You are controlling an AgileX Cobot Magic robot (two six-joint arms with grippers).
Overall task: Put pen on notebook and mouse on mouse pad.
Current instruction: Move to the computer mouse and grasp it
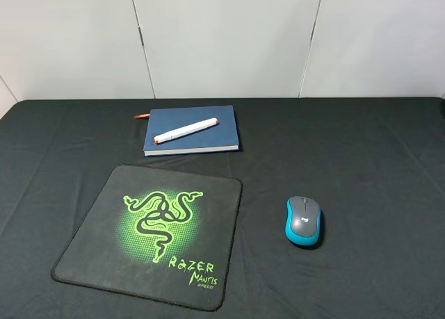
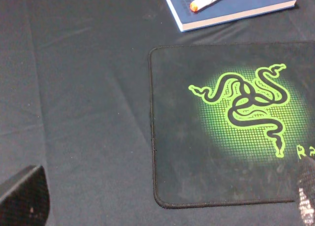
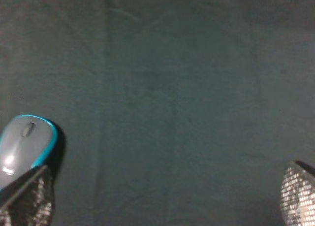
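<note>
My right gripper is going to close on the long sides (image 1: 304,216) (image 3: 18,151) of the grey and blue mouse, at a spot just behind the mouse's scroll wheel.
The white pen (image 1: 185,131) lies slantwise on top of the dark blue notebook (image 1: 192,117) at the back of the table; its orange tip (image 2: 194,8) shows in the left wrist view. The black mouse pad (image 1: 97,242) with the green snake logo lies in front of the notebook. To the right of the pad, on the bare cloth, rests the grey and blue mouse (image 1: 304,221), apart from the pad. My left gripper (image 2: 165,199) hangs open above the pad's edge. My right gripper (image 3: 162,196) is open, high above the table and still well away from the mouse (image 3: 24,142). Neither arm shows in the exterior high view.
A black cloth (image 1: 375,159) covers the whole table. White wall panels (image 1: 222,34) stand behind its back edge. The notebook's red-orange ribbon (image 1: 141,115) sticks out to the left.
</note>
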